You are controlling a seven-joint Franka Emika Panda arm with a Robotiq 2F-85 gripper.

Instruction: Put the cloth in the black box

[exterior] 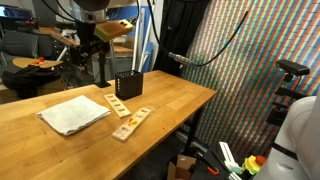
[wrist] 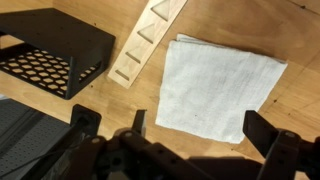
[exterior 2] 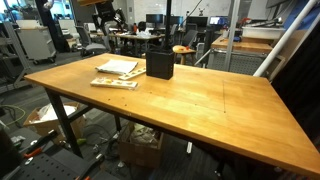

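Observation:
The next step is for my gripper to go down to the white cloth and close on the middle of the cloth's edge (exterior: pixel 57 109) (wrist: pixel 205 129) that faces the chairs.
The white folded cloth (exterior: pixel 73 115) lies flat on the wooden table, and also shows in an exterior view (exterior 2: pixel 118 67) and in the wrist view (wrist: pixel 220 85). The black box (exterior: pixel 128 85) stands upright just beyond it, open at the top and empty; it also shows in an exterior view (exterior 2: pixel 159 65) and at the wrist view's upper left (wrist: pixel 50 50). My gripper (wrist: pixel 197 125) (exterior: pixel 95 45) is open and empty, well above the table, its fingers spread over the cloth's far edge. In an exterior view it hangs high to the left of the box.
Two pale wooden strips with holes lie on the table: one (exterior: pixel 118 104) between cloth and box, also in the wrist view (wrist: pixel 145 40), and one (exterior: pixel 131 123) near the table edge. Chairs and desks stand behind the table (exterior 2: pixel 210 100).

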